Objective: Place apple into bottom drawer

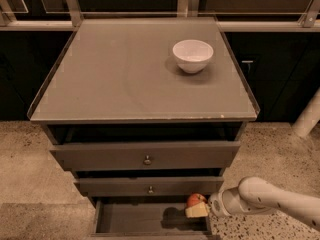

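Next, I need to lower my gripper before I open it to let go of the apple on the bottom drawer's inside [193, 215], next to the side that is nearest my white arm.
The apple [196, 199] is small, round and red-orange. My gripper [198, 207] is shut on it and holds it just above the right end of the open bottom drawer [130, 219], a shallow grey box at the foot of the cabinet. My white arm [270, 200] reaches in from the lower right. The apple casts a shadow on the drawer floor below it.
A white bowl [192, 55] stands on the cabinet top [120, 74] at the back right. The two upper drawers, each with a round metal knob [147, 160], are pulled out slightly. A white pole [307, 115] stands at the right. The floor is speckled stone.
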### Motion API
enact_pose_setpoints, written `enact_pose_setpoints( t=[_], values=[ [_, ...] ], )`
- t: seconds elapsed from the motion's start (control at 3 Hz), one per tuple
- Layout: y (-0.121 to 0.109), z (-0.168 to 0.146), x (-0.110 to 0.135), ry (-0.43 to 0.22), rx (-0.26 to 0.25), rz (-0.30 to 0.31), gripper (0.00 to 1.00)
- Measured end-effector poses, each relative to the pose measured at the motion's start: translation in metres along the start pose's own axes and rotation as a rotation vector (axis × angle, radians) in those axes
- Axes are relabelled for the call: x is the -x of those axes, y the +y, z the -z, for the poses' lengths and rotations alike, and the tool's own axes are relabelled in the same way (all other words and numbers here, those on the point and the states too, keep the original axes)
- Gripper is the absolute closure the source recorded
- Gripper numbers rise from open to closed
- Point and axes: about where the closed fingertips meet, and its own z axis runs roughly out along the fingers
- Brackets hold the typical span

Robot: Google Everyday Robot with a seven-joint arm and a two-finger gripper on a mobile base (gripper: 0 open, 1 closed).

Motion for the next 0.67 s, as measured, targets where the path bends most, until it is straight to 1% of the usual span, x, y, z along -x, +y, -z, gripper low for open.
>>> enact_pose_setpoints(
  t=[0.33, 0.67],
  values=[
    [0.000, 0.000, 0.000, 0.000, 0.000, 0.000, 1.00],
    [-0.017, -0.010, -0.005, 0.000, 0.002, -0.041, 1.00]
  ],
)
